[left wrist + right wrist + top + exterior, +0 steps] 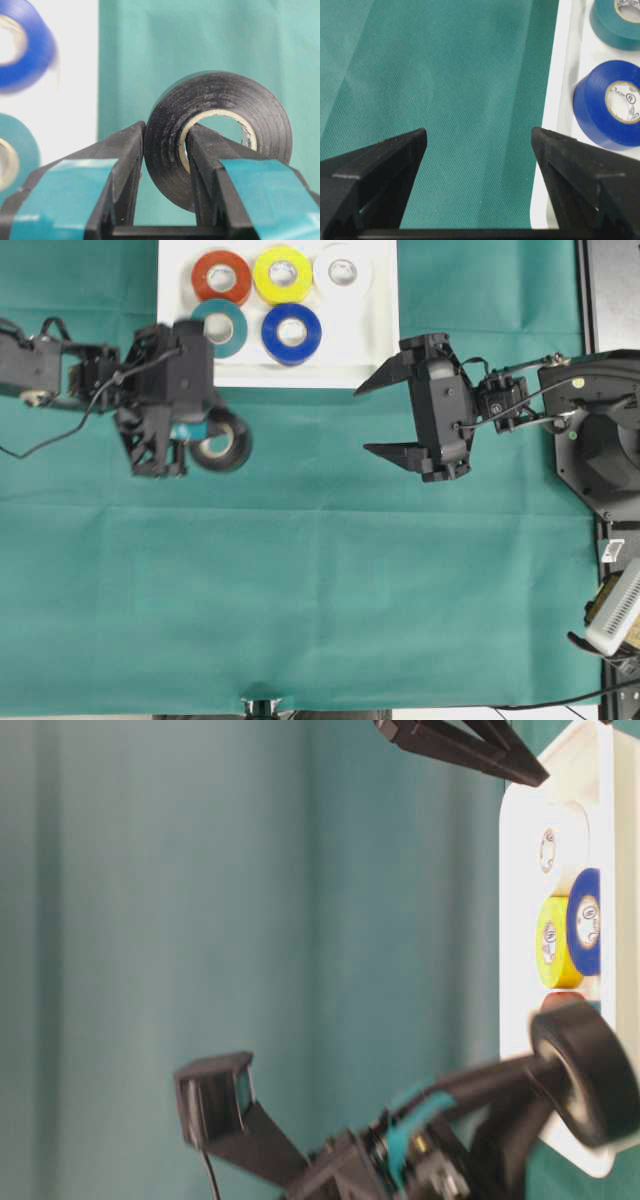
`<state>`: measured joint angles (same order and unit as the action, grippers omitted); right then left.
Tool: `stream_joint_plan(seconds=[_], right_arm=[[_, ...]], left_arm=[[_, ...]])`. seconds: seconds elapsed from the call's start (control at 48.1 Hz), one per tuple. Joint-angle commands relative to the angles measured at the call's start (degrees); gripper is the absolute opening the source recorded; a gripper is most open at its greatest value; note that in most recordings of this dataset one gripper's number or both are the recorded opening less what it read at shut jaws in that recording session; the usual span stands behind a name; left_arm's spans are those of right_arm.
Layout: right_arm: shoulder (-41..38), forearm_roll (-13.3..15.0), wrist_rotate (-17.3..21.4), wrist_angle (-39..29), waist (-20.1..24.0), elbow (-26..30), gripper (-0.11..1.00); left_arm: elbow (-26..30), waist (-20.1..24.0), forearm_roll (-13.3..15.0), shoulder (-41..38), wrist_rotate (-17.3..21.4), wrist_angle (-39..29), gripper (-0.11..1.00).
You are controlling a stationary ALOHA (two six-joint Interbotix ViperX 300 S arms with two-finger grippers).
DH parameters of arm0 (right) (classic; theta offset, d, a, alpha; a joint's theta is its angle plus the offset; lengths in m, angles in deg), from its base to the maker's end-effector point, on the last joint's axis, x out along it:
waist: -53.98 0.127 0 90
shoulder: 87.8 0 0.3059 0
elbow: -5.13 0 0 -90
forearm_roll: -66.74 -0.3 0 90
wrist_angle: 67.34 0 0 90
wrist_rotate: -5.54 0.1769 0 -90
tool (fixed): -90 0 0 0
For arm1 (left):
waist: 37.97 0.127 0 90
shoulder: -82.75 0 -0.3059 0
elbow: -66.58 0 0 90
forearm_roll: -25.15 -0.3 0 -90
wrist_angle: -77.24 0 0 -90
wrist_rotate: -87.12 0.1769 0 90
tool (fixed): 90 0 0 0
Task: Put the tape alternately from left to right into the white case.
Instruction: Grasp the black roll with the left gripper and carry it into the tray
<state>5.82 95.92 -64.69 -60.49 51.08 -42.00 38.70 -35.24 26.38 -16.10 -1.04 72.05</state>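
I will release the black tape roll, now just in front of the case, from my left gripper in the white case's empty corner (346,330) next to the blue tape roll.
The white case (378,345) lies at the table's far edge and holds red (221,277), yellow (283,274), white (343,270), teal (222,328) and blue (291,333) tape rolls. My left gripper (205,436) is shut on a black tape roll (224,442), just in front of the case's left end. In the left wrist view one finger presses the outside of the black roll (220,100) and the other sits inside its core. My right gripper (363,420) stands open and empty over the cloth, beside the case's front right corner (554,100).
A green cloth (320,580) covers the table. The right arm's black base (600,440) and a white object (615,610) sit along the right edge. A grey panel (612,290) is at the far right corner.
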Motion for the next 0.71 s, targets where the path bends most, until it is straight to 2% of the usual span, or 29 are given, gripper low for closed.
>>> stream_joint_plan(seconds=[0.0,0.229,0.686], right_arm=[[0.3,-0.2,0.2,0.7,0.1,0.4,0.83],[0.3,-0.2,0.2,0.8,0.1,0.4,0.83],[0.0,-0.2,0.2,0.8,0.1,0.4,0.83]], left_arm=[[2.6,1.8,0.0,0.0,0.1,1.8,0.24],[7.9,6.0,-0.1,-4.1,0.1,3.2,0.24],[18.7,10.6,-0.1,-13.3,0.1,3.3,0.24]])
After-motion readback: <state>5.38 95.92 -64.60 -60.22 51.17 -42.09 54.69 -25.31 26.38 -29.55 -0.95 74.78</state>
